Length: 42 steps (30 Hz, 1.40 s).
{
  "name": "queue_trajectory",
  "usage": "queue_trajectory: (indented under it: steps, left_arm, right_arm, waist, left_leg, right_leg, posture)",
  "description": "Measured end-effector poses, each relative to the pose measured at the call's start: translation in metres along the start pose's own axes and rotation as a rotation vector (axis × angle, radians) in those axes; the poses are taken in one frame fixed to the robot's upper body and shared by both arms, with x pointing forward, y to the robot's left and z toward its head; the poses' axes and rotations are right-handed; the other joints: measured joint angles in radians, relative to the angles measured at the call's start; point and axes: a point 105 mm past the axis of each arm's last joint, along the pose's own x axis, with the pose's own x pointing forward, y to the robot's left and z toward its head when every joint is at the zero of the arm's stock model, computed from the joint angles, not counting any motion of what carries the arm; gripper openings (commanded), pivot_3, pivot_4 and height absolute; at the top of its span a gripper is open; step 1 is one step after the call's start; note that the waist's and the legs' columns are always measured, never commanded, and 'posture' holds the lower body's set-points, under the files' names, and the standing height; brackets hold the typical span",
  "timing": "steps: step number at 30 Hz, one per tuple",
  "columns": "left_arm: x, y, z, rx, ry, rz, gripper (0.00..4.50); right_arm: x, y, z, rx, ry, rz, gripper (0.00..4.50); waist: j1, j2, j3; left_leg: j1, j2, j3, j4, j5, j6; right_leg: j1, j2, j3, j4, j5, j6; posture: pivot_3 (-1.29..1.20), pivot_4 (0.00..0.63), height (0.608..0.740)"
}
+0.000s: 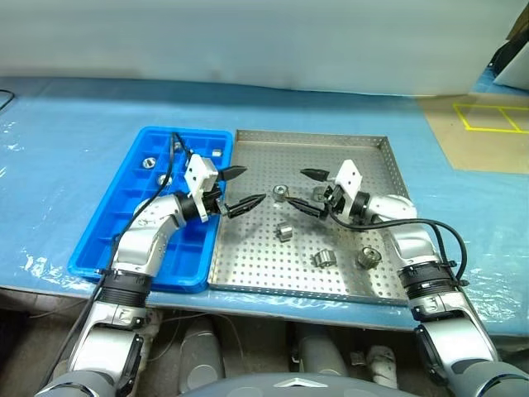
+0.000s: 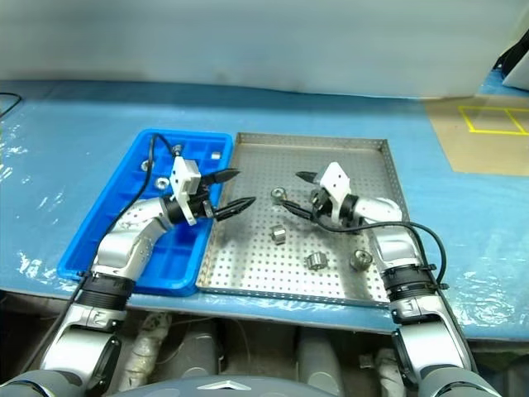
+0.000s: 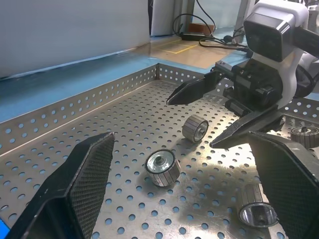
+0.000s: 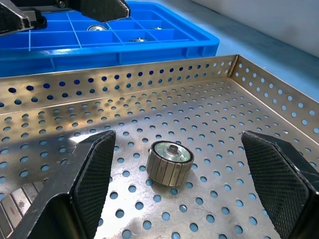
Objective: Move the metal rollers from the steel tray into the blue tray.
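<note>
The metal roller lies between both grippers with its silver end upward. Next, my left gripper closes on the ribbed sides of the metal roller (image 1: 281,195) (image 3: 164,171).
The steel tray (image 1: 388,149) sits in the middle of the table with several metal rollers on its perforated floor: one (image 1: 281,193) near the centre, one (image 1: 284,232) nearer me, and two (image 1: 322,258) (image 1: 368,257) towards the front rim. The blue tray (image 1: 107,248) lies against its left side and holds a few rollers (image 1: 150,163) in its far compartments. My left gripper (image 1: 250,186) hangs open over the steel tray's left edge, pointing right. My right gripper (image 1: 297,188) faces it, open, with the central roller (image 4: 169,162) lying on the floor between its fingers (image 4: 94,169), untouched.
Both trays rest on a light blue sheet (image 1: 66,124) that covers the table. The table's front edge (image 1: 248,299) runs just in front of the trays' near rims. A brown board with yellow tape (image 1: 488,120) lies at the far right.
</note>
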Motion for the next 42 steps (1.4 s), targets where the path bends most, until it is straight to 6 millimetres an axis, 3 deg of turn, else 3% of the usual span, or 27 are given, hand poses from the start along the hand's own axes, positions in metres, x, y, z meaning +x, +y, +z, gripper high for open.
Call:
queue_trajectory:
  steps: [15, 29, 42]
  left_arm:
    - [0.015, 0.004, -0.003, -0.022, 0.001, -0.025, 4.50]
    - [0.039, 0.015, -0.014, -0.068, 0.067, -0.043, 4.50]
    - [0.064, 0.020, -0.027, -0.069, 0.147, -0.064, 4.50]
  right_arm:
    - [-0.014, -0.005, 0.012, -0.018, 0.017, -0.085, 4.24]
    - [-0.034, 0.003, 0.003, 0.004, 0.062, -0.175, 4.24]
    - [-0.059, 0.016, 0.001, 0.028, 0.104, -0.283, 4.24]
  waist:
    - [-0.006, 0.000, 0.000]
    - [-0.013, 0.000, 0.000]
    - [-0.066, 0.000, 0.000]
  left_leg:
    - [0.000, 0.000, 0.000, 0.000, 0.000, 0.000]
    - [0.000, -0.001, 0.002, 0.000, -0.001, 0.002]
    - [-0.001, -0.002, 0.004, 0.001, -0.004, 0.007]
  right_leg:
    - [0.000, 0.000, 0.001, -0.001, 0.000, 0.000]
    - [0.000, 0.000, 0.003, -0.002, 0.000, 0.000]
    - [0.003, 0.000, 0.004, -0.013, 0.003, 0.005]
  posture:
    - [-0.29, 0.150, 0.740]
    - [-0.45, 0.150, 0.740]
    - [-0.58, 0.150, 0.740]
